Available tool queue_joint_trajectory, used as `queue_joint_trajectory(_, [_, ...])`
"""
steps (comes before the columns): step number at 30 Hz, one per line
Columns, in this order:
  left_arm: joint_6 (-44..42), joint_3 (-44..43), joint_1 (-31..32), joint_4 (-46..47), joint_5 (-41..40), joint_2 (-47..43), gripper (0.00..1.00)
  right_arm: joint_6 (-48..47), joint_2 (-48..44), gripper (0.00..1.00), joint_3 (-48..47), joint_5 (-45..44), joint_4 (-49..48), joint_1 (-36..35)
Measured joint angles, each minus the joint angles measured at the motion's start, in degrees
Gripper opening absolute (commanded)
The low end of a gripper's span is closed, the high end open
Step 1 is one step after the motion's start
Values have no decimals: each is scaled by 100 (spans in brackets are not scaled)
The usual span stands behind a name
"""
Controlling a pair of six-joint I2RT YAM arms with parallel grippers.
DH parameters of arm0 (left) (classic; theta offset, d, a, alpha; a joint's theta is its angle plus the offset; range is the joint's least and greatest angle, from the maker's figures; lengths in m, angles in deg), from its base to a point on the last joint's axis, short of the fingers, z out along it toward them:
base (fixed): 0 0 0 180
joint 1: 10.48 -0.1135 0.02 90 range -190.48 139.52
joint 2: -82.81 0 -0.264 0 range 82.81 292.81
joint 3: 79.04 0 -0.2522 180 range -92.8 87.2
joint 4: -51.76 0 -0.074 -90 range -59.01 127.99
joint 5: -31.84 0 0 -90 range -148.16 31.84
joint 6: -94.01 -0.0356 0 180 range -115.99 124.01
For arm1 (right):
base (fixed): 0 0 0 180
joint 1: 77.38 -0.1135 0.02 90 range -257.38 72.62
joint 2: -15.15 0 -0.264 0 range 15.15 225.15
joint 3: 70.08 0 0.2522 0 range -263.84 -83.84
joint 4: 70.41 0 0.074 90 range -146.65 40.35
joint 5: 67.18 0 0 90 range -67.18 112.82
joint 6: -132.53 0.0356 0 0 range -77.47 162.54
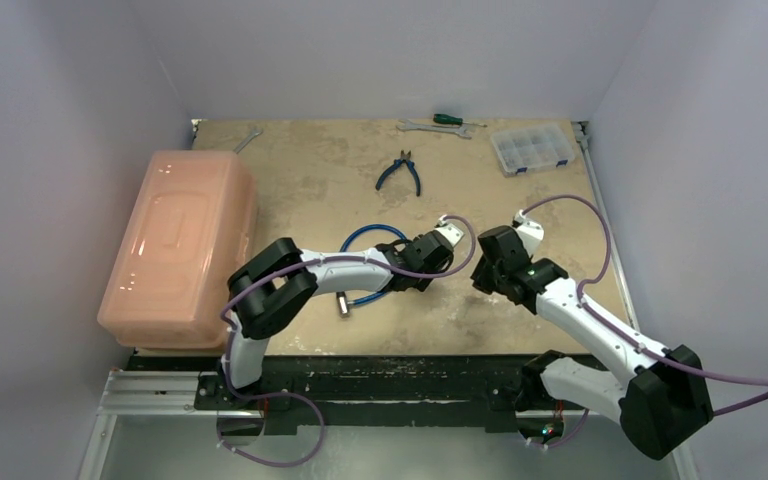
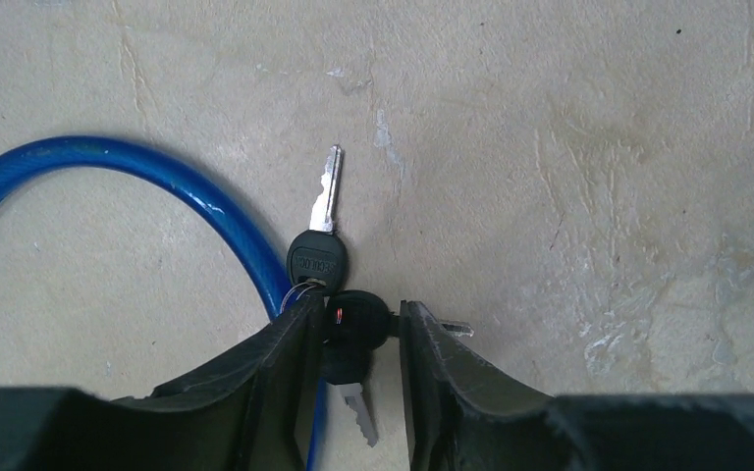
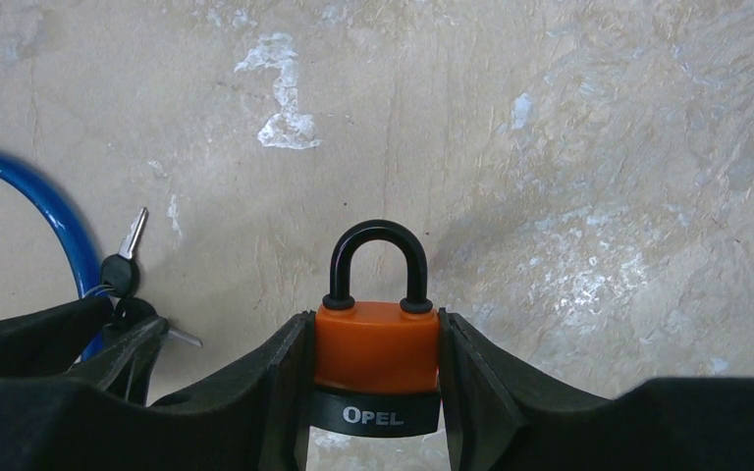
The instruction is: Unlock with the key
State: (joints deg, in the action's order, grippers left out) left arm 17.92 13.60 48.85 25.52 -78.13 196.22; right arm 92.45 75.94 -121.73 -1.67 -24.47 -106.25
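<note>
The blade of the middle key points across the left gripper's fingers, so the robot's left gripper will open and take the key pointing straight ahead by its black head (image 2: pixel 317 259).
A bunch of three black-headed keys (image 2: pixel 317 260) lies on the table beside a blue cable (image 2: pixel 157 177). My left gripper (image 2: pixel 358 306) straddles the middle key's head (image 2: pixel 361 322). Its left finger touches the head and a thin gap shows at the right finger. That key's blade tip (image 2: pixel 457 327) pokes out beyond the right finger. My right gripper (image 3: pixel 375 316) is shut on an orange padlock (image 3: pixel 376 348) with a black base marked OPEL. The black shackle (image 3: pixel 376 235) stands closed and points away from the wrist. In the top view both grippers (image 1: pixel 448 242) (image 1: pixel 495 258) sit close together mid-table.
A pink lidded bin (image 1: pixel 180 245) fills the left side. Blue-handled pliers (image 1: pixel 400 172) lie beyond the arms. A screwdriver (image 1: pixel 447 119), a wrench (image 1: pixel 430 128) and a clear organiser box (image 1: pixel 532 149) sit at the back. The cable's metal barrel (image 1: pixel 343 303) lies under the left arm.
</note>
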Motion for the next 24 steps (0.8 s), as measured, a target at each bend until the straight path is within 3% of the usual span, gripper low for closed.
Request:
queue_joint_trajectory(10, [13,170,0,315,236,-37,14,103,-22,16,0,0,68,0])
queue_joint_trajectory(16, [153,772,24,629,649,-450,11,151,-31,16,0,7,83,0])
queue_joint_trajectory(21, [337,1314,160,647,1132,-925,12,164,-133,16,0,20,98,0])
queue_joint_trajectory(24, [404,1484,326,466,1408,-1220,23,179,-164,16,0,22,105,0])
